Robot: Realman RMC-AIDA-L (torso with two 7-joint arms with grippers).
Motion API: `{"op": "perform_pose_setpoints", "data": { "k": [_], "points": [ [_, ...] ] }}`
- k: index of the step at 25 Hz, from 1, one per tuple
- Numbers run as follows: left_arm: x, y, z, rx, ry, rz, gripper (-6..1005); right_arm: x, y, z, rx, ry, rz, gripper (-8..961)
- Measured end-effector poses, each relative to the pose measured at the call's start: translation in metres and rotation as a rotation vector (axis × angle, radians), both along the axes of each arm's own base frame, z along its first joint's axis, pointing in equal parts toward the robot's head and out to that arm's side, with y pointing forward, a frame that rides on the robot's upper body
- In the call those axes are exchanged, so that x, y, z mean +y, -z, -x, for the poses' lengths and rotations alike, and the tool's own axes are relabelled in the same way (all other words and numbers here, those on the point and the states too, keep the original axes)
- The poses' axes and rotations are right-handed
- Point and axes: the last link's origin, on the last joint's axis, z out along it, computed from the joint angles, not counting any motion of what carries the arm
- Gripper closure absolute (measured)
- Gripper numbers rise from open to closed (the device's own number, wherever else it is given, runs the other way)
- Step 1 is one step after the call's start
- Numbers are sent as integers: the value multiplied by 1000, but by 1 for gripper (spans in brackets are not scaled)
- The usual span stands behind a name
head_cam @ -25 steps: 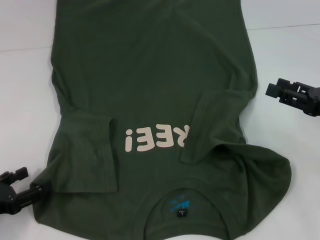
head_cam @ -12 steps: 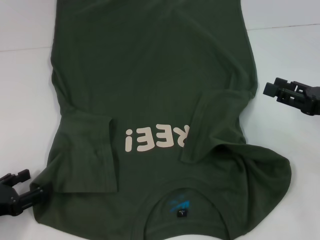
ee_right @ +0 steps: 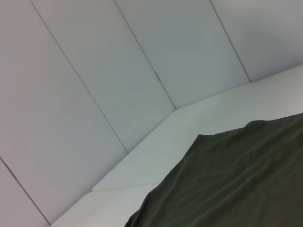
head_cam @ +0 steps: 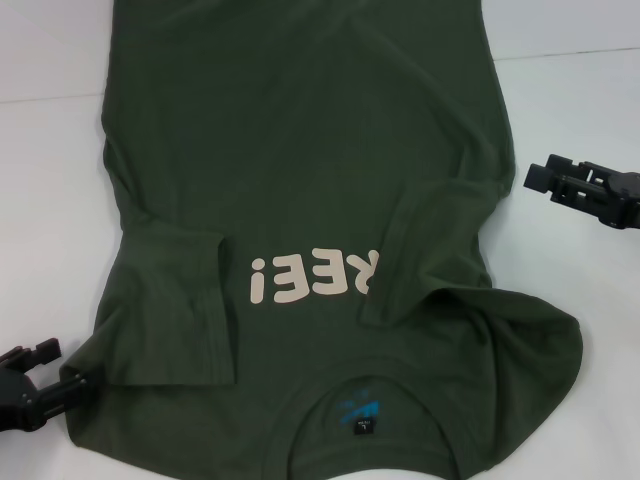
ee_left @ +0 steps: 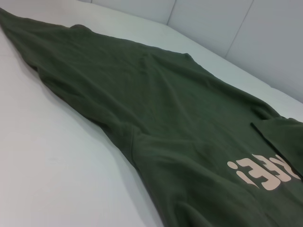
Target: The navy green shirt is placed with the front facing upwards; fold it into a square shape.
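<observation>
Next, my left gripper grabs the fold's outer edge (head_cam: 80, 355) and pulls it smooth, away from the letters, because the folded sleeve is bunched at the shirt's shoulder by my left gripper.
The navy green shirt (head_cam: 300, 150) lies flat on the white table, front up, collar and small label (head_cam: 362, 425) toward me. Its pale letters (head_cam: 315, 277) read upside down. Both sleeves are folded inward onto the chest, one on the left (head_cam: 170, 300) and one on the right (head_cam: 420, 250). My left gripper (head_cam: 55, 368) sits open at the shirt's near-left shoulder edge, one finger touching the cloth. My right gripper (head_cam: 545, 172) hovers open just off the shirt's right side edge. The left wrist view runs along the shirt (ee_left: 165, 118) and its letters (ee_left: 262, 172). The right wrist view catches the shirt's hem (ee_right: 236, 184).
The white table (head_cam: 50, 200) extends bare on both sides of the shirt. A seam line crosses the table at the back (head_cam: 570, 50). Pale wall panels (ee_right: 118, 71) rise behind the table's far edge.
The right gripper has crept left toward the shirt's side edge. The left gripper and the shirt have hardly moved.
</observation>
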Motion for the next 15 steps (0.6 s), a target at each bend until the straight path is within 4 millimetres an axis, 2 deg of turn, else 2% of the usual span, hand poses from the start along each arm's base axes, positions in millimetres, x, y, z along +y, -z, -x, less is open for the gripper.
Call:
{"op": "perform_pose_setpoints", "data": {
  "k": [13,15],
  "points": [
    [3,-1,0,14,8,0,164,2,-1,0,-4,-1,-2,286],
    [3,0,0,21,10,9,236,2,0,0,-8,2,-2,286]
  ]
}}
